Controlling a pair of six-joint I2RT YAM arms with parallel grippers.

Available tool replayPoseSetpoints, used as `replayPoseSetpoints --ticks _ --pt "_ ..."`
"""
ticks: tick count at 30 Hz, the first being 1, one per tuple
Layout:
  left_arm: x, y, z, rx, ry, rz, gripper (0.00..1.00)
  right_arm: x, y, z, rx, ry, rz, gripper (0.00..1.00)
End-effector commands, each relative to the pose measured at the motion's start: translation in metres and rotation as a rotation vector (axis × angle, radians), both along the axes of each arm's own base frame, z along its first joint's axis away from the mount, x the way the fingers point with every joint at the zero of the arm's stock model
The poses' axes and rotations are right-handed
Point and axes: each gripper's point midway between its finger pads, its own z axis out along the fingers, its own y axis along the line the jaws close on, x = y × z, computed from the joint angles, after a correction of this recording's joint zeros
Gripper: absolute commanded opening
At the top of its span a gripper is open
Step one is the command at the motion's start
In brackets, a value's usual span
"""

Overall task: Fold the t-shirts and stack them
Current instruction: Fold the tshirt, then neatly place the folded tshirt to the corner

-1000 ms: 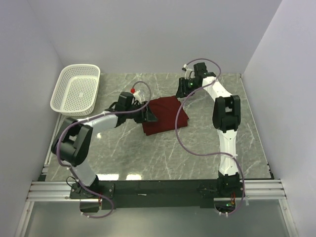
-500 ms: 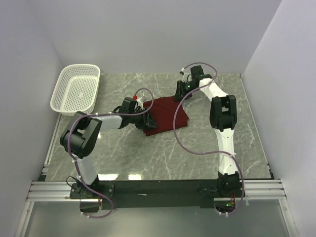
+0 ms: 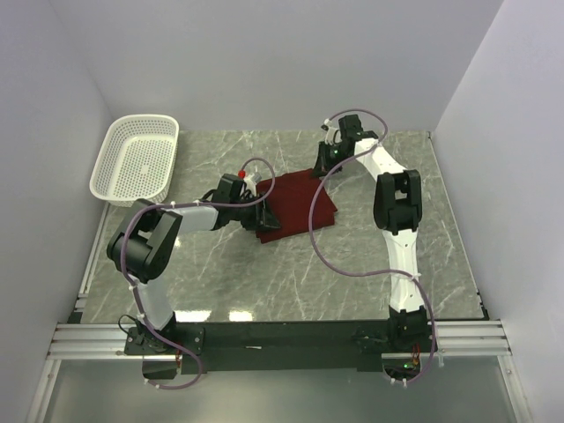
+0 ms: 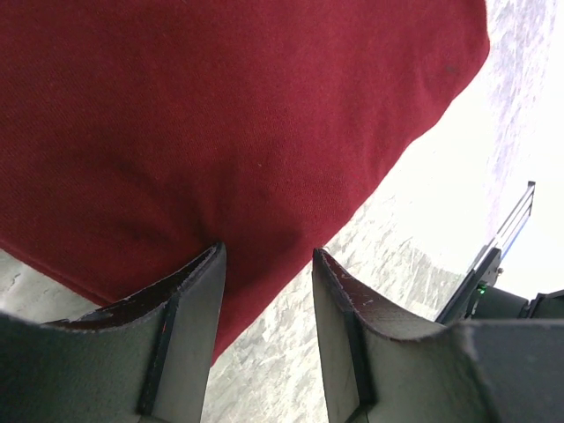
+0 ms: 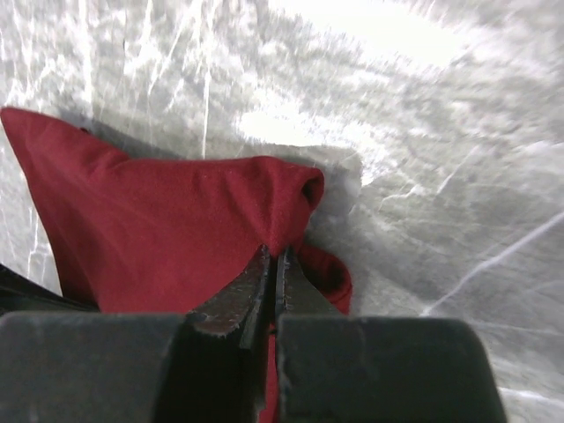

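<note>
The folded maroon t-shirt is pinched at its far corner by my right gripper, so I will let go and take the t-shirt's near right corner next, before I pull it away.
The maroon t-shirt (image 3: 295,204) lies folded into a small block on the marble table, between the two arms. My left gripper (image 3: 266,215) is at its near left corner; in the left wrist view its jaws stand open (image 4: 264,256) over the cloth edge (image 4: 229,132), holding nothing. My right gripper (image 3: 322,164) is at the far right corner; in the right wrist view its jaws (image 5: 275,256) are shut on a pinched fold of the t-shirt (image 5: 176,229).
A white perforated basket (image 3: 137,157) stands at the far left of the table. White walls close in the left, back and right. A purple cable (image 3: 315,231) from the right arm hangs over the shirt.
The left arm swung in lower to the shirt's near left corner within the last second. The right gripper shifted slightly at the far corner.
</note>
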Motion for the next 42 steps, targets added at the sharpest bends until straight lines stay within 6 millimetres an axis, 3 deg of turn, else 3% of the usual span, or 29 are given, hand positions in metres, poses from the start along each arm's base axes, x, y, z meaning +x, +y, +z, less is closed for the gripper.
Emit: replayPoseSetpoints --ticks 1,4,5,6,9,10,12,13,15,16,18,19,21,22,23,27,29,30,35,42 --pt "-0.010 0.011 -0.026 0.080 0.028 -0.012 0.50 0.034 -0.014 0.028 -0.012 -0.117 -0.070 0.00" --pt "-0.011 0.012 -0.027 0.086 0.026 -0.014 0.50 0.036 -0.016 0.031 -0.006 -0.119 -0.072 0.07" --pt "-0.011 0.013 -0.026 0.083 0.023 -0.015 0.50 0.034 -0.013 0.031 0.002 -0.121 -0.055 0.15" --pt "-0.011 0.011 -0.024 0.078 0.013 -0.021 0.51 0.033 -0.013 0.034 0.010 -0.126 -0.045 0.34" --pt "-0.001 0.008 -0.005 0.063 -0.051 -0.027 0.55 0.027 -0.013 0.046 0.004 -0.152 -0.015 0.57" --pt "0.003 0.007 0.002 0.061 -0.075 -0.030 0.57 0.026 -0.015 0.061 -0.002 -0.186 -0.009 0.61" --pt "0.016 0.003 0.032 0.039 -0.153 -0.023 0.60 0.019 -0.022 0.065 -0.034 -0.205 -0.002 0.65" --pt "0.020 0.002 0.041 0.036 -0.182 -0.026 0.61 0.014 -0.024 0.085 -0.031 -0.233 -0.006 0.66" --pt "0.033 0.000 0.076 0.017 -0.274 -0.010 0.65 -0.004 -0.030 0.081 -0.050 -0.227 0.038 0.71" --pt "0.037 -0.001 0.100 0.000 -0.336 -0.006 0.66 -0.013 -0.030 0.094 -0.034 -0.248 0.066 0.72" --pt "0.046 0.007 0.122 0.020 -0.410 0.035 0.70 -0.041 -0.031 0.079 -0.030 -0.184 0.099 0.73" --pt "0.046 0.014 0.143 0.032 -0.484 0.053 0.70 -0.053 -0.029 0.085 -0.008 -0.194 0.144 0.73" --pt "0.052 0.034 0.160 0.092 -0.572 0.139 0.72 -0.084 -0.029 0.067 0.001 -0.112 0.190 0.75" --pt "0.045 0.046 0.173 0.112 -0.629 0.167 0.72 -0.092 -0.029 0.067 0.006 -0.115 0.214 0.75" --pt "0.044 0.056 0.177 0.131 -0.654 0.201 0.74 -0.106 -0.030 0.054 0.004 -0.075 0.231 0.76" --pt "0.027 0.098 0.184 0.154 -0.685 0.318 0.80 -0.120 -0.042 0.031 -0.060 -0.035 0.230 0.77" --pt "0.010 0.109 0.183 0.138 -0.680 0.331 0.80 -0.124 -0.045 0.027 -0.081 -0.046 0.232 0.69" --pt "0.005 0.114 0.181 0.139 -0.673 0.336 0.80 -0.125 -0.045 0.031 -0.085 -0.059 0.239 0.60" --pt "-0.025 0.124 0.172 0.112 -0.666 0.337 0.83 -0.125 -0.056 0.025 -0.145 -0.056 0.196 0.32" --pt "-0.036 0.123 0.174 0.071 -0.658 0.339 0.83 -0.127 -0.069 -0.005 -0.232 0.038 0.161 0.25"
